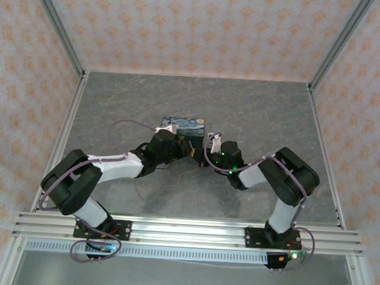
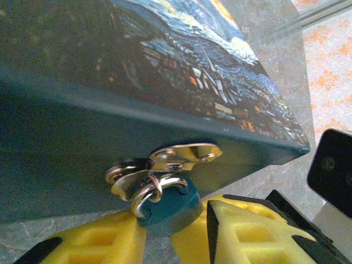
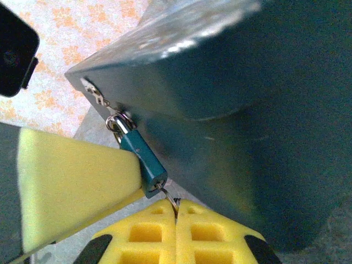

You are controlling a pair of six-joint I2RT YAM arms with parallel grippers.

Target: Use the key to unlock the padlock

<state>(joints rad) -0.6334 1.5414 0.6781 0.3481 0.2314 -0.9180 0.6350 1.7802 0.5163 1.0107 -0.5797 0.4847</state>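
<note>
My left gripper is holding the padlock's body crooked in its fingers, so it should open, back off and pinch the body squarely by its flat sides (image 3: 142, 156).
The tiny teal padlock (image 2: 170, 206) hangs by its pale shackle (image 2: 157, 188) from the brass hasp (image 2: 184, 157) on the dark side of the night-sky box (image 1: 183, 124). My left gripper (image 2: 165, 239) is shut on the padlock, its yellow fingers (image 2: 247, 231) on either side of the body. In the right wrist view the padlock (image 3: 142, 157) slants down from the box, and a thin metal key (image 3: 169, 195) sticks into its bottom end. My right gripper (image 3: 176, 214) is shut on the key. In the top view both grippers (image 1: 196, 150) meet at the box's near side.
The box (image 2: 181, 60) lies on the grey stone-patterned table (image 1: 244, 107), near the middle. A left yellow finger (image 3: 71, 181) presses against the padlock from the left in the right wrist view. Metal frame posts and papered walls (image 1: 203, 27) enclose the table.
</note>
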